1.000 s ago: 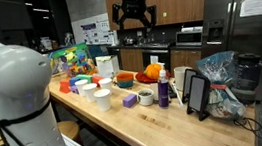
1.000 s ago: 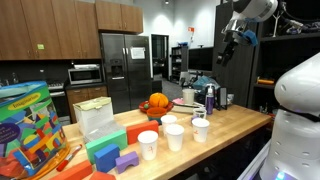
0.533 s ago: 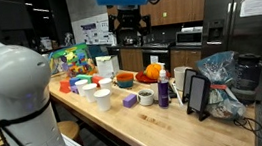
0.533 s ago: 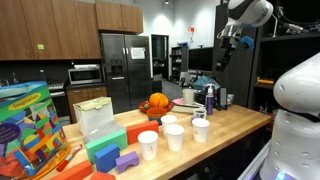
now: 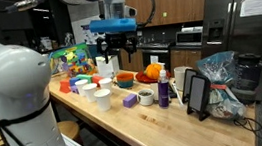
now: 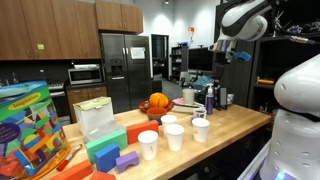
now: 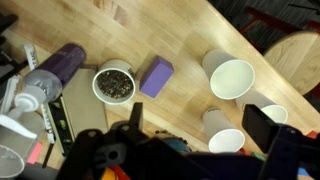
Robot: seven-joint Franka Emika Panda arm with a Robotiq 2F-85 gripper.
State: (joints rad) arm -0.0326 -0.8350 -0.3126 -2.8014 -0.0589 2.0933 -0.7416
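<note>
The white paper cup nearest the purple block will be taken by its side away from the counter's edge, as my gripper closes on the cup's rim [image 5: 106, 90] [image 7: 219, 92].
My gripper [image 5: 118, 56] hangs open and empty high above the wooden counter [image 5: 157, 120], over the far part of the clutter. It also shows in an exterior view [image 6: 222, 52]. In the wrist view the two dark fingers [image 7: 200, 125] frame white paper cups [image 7: 232, 78] on the wood; one cup [image 7: 222, 132] sits right between them, far below. A purple block [image 7: 156, 76], a white mug with dark contents [image 7: 114, 84] and a purple bottle [image 7: 60, 62] lie to the left. The cups [image 5: 95, 92] also show in both exterior views [image 6: 174, 136].
A colourful toy box [image 5: 72, 58], coloured blocks [image 6: 112, 150], an orange bowl [image 5: 124, 81], an orange pumpkin-like object [image 6: 156, 102], a clear container [image 6: 95, 118], a black stand [image 5: 196, 93] and a plastic bag [image 5: 220, 77] crowd the counter. A steel fridge [image 5: 245, 19] stands behind.
The gripper has come down and moved sideways over the counter's objects. It stays open. Nothing on the counter has moved.
</note>
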